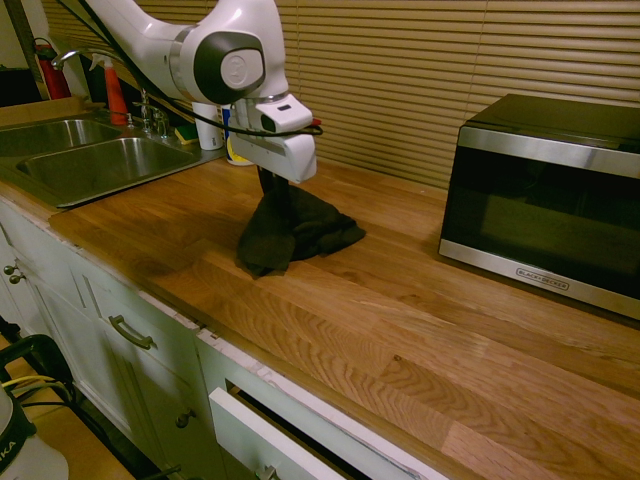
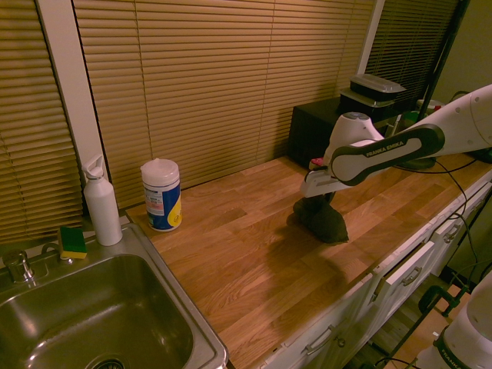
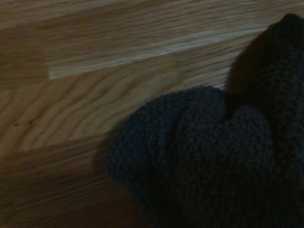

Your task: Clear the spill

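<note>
Next, my gripper lets go of the dark grey-black cloth on the wooden counter point(image 1: 207, 192) just beside the steel sink.
My gripper point(image 1: 272, 188) is shut on the top of a dark grey-black cloth point(image 1: 295, 235), which hangs from the fingers and trails over the wooden counter point(image 1: 420, 330). From the other side the gripper point(image 2: 316, 200) stands just above the bunched cloth point(image 2: 324, 220), in the middle of the counter. The wrist view is filled at one side by the cloth's knitted folds point(image 3: 213, 156), lying on bare wood grain. The spill does not show in any view; it is hidden or out of view.
A black and steel microwave point(image 1: 545, 190) stands at the counter's far end. At the other end is a steel sink point(image 1: 90, 160), with a wipes canister point(image 2: 161, 194), a white bottle point(image 2: 102, 204) and a sponge point(image 2: 73, 241) beside it. The counter's front edge drops off to drawers.
</note>
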`<state>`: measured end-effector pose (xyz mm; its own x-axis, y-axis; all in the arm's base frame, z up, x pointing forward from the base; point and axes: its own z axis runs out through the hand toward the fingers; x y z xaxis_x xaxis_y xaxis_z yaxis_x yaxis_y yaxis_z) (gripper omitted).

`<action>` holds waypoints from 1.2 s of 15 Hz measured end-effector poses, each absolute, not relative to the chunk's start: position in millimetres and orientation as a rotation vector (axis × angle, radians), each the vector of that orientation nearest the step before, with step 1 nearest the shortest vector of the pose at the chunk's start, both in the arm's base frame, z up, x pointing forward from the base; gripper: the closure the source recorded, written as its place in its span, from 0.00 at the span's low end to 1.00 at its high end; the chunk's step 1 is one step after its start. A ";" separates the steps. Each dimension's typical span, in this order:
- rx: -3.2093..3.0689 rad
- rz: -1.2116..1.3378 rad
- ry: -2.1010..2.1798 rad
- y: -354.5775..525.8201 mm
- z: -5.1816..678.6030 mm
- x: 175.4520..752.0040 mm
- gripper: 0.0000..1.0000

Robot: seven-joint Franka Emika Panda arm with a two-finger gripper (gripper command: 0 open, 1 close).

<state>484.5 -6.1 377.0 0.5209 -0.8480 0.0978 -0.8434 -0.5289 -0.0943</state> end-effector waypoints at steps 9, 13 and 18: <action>-2.792 -0.219 1.387 107.3 383.0 496.9 1.00; -2.854 -0.232 1.313 165.7 380.4 517.2 1.00; -2.932 -0.232 1.212 236.2 375.7 535.3 1.00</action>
<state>535.3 236.2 375.7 0.6990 -0.6993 0.1495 -0.7050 -0.7089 -0.0194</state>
